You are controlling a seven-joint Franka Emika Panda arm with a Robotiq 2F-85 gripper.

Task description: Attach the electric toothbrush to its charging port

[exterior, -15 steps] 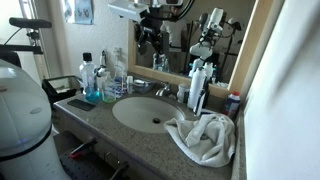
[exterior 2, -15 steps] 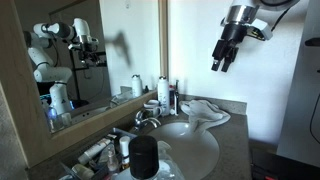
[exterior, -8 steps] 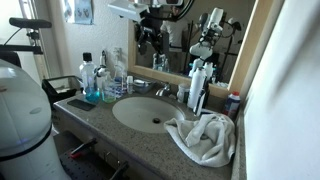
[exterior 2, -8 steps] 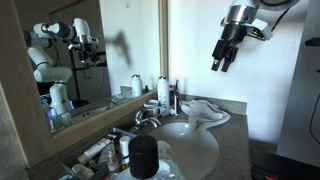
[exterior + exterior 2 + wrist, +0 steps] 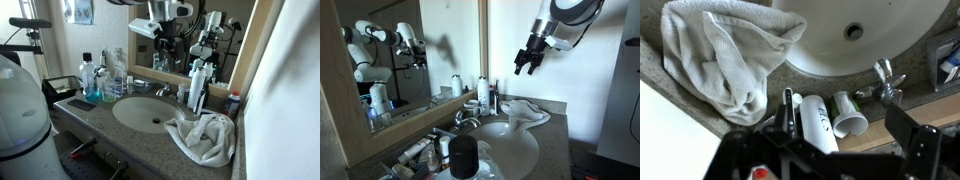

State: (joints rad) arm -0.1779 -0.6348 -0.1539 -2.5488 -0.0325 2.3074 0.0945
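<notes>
Next, I move my gripper next to the top end of the electric toothbrush (image 5: 205, 88) (image 5: 792, 127) beside the tall white bottle and close it there.
The electric toothbrush (image 5: 789, 106), a slim black-and-white stick, stands at the back of the counter next to a tall white bottle (image 5: 820, 126) and a white cup (image 5: 848, 114). In both exterior views it is a thin dark upright shape (image 5: 202, 92) (image 5: 494, 97) beside that bottle. I cannot tell the charging port apart from the clutter around it. My gripper (image 5: 163, 45) (image 5: 527, 66) hangs high above the sink's back edge, open and holding nothing. In the wrist view its dark fingers (image 5: 912, 142) frame the bottle and cup from far above.
A crumpled white towel (image 5: 203, 137) (image 5: 725, 55) lies on the granite counter beside the oval sink (image 5: 140, 113). The faucet (image 5: 885, 78) stands behind the basin. Bottles with blue liquid (image 5: 90, 82) crowd one end, a red-capped jar (image 5: 233, 101) the other. A mirror (image 5: 395, 50) backs the counter, and a white cup (image 5: 463, 156) stands nearby.
The arm has swung sideways and dropped a little, bringing the gripper closer over the bottle and toothbrush. The jaws stayed open. Nothing on the counter moved.
</notes>
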